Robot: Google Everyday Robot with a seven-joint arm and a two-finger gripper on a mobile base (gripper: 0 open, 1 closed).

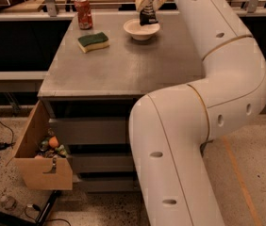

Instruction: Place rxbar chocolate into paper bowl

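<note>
The rxbar chocolate will be released inside the off-white paper bowl (143, 26), toward its far rim.
The paper bowl (141, 30) is off-white and sits at the far middle of the grey table (123, 69). My gripper (147, 12) hangs just above the bowl's right rim at the top of the view. It is shut on the rxbar chocolate (148, 18), a dark bar held upright with its lower end right over the bowl. My white arm fills the right side of the view and hides the table's right part.
A green-and-yellow sponge (93, 41) lies left of the bowl. A red soda can (83, 13) stands at the far left corner. An open drawer (41, 154) with several small items sticks out at the lower left. Cables lie on the floor.
</note>
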